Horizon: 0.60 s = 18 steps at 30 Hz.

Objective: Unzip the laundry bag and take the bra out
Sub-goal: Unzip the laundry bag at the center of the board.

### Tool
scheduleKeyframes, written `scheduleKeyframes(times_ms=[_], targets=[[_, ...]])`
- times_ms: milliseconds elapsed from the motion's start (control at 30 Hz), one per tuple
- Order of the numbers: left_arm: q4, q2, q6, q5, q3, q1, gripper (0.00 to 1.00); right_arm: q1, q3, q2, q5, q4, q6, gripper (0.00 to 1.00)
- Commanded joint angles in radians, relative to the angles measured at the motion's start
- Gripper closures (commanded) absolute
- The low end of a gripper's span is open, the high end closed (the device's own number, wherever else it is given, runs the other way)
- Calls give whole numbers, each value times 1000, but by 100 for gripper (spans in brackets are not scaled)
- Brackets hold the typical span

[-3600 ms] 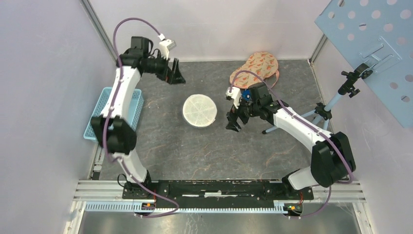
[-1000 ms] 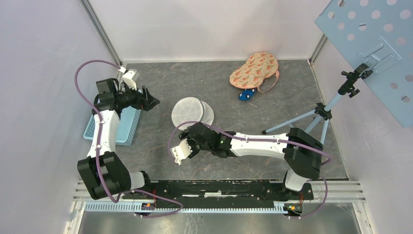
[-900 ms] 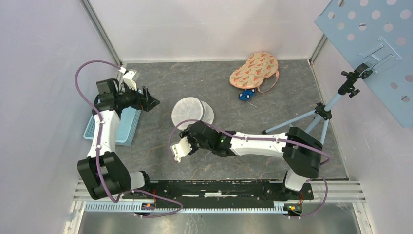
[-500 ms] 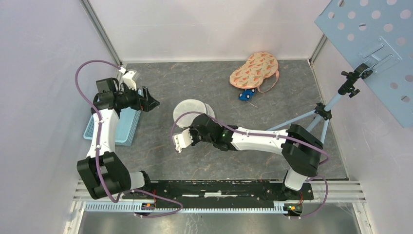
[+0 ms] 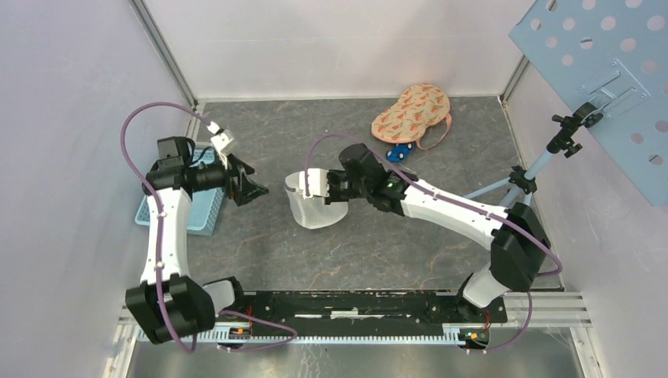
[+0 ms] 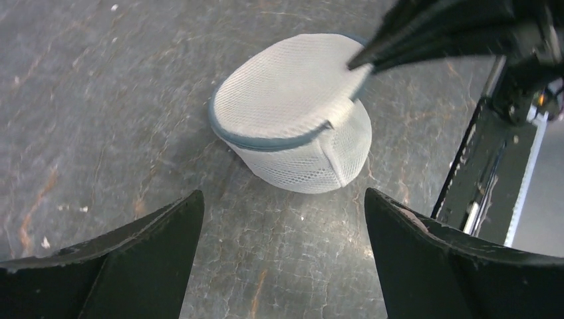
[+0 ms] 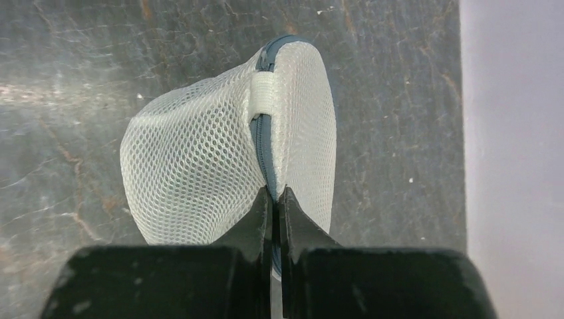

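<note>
My right gripper alone is holding the bag's zipped rim, and its other end is loose, so next my left gripper pinches the rim [image 6: 299, 139] beside the white tab to steady it.
The laundry bag [image 5: 311, 211] is a round white mesh pouch with a blue-grey zip [image 7: 264, 143] along its rim. It is tipped up on the grey table, its shape puffed out. My right gripper [image 7: 274, 193] is shut on the bag's zipped rim, seen from the left wrist as dark fingers [image 6: 399, 40] at the bag's [image 6: 286, 100] top edge. My left gripper [image 6: 282, 196] hangs open just left of the bag, touching nothing. A peach bra [image 5: 411, 113] with orange print lies outside the bag at the back right.
A blue basket [image 5: 203, 216] sits at the left edge under my left arm. A small blue toy car [image 5: 400, 152] lies beside the bra. A tripod [image 5: 520, 177] and a perforated blue panel [image 5: 606, 71] stand on the right.
My right gripper has shut on the bag's rim and swung back toward the table's middle, raising the flat bag onto its edge. My left gripper has come closer to the bag.
</note>
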<state>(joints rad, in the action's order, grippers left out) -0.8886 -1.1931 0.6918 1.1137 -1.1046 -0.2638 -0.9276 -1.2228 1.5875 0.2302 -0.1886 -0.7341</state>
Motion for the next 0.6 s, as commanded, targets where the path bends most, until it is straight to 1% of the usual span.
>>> scheduleKeyframes(times_ms=[0,67,133,267,333,367,467,567], targets=[[-155,110,330,85,33,52,5,41,-33,-63,235,-74,103,100],[-189,144,362,63,42,94,7,44,-41,-85,285,-101,120,100],[-190,176,354,47,58,137,9,45,-46,-100,317,-114,161,100],[-190,230,317,-14,94,287,12,46,-36,-123,357,-113,247,100],[-175,245,307,-39,116,335,13,47,-26,-138,377,-109,268,100],[-149,251,279,-45,129,344,15,49,-18,-145,385,-107,278,100],[-98,265,229,-52,150,355,24,58,2,-165,437,-105,308,100],[-96,264,208,-27,156,375,34,60,11,-177,491,-117,312,100]])
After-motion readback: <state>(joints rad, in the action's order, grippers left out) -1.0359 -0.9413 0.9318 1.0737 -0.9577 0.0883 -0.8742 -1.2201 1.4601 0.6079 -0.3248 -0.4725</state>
